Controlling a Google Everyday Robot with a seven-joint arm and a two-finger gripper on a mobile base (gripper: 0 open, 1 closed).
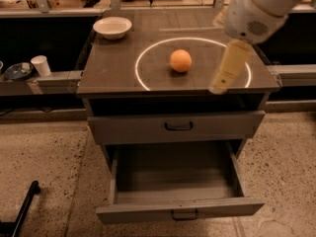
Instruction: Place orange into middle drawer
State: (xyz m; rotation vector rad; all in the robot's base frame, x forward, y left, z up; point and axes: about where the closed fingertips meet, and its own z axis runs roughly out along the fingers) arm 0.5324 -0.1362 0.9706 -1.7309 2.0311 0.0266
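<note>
The orange sits inside the white ring on the grey cabinet top, so next I move my gripper to it and close around the orange's sides (183,62).
The orange (180,60) rests on the grey cabinet top (113,73), inside a white ring marked on it. The middle drawer (180,210) is pulled out below, and its inside shows nothing in it. The like grey drawer (148,128) above it is shut. My gripper (218,86) hangs from the white arm (256,9) that comes in from the upper right. It is over the right part of the cabinet top, to the right of the orange and apart from it, holding nothing that I can see.
A white bowl (112,27) sits at the back left of the cabinet top. A white cup (41,65) and a dark dish (17,71) stand on a low ledge to the left. A black leg (22,209) lies on the speckled floor at lower left.
</note>
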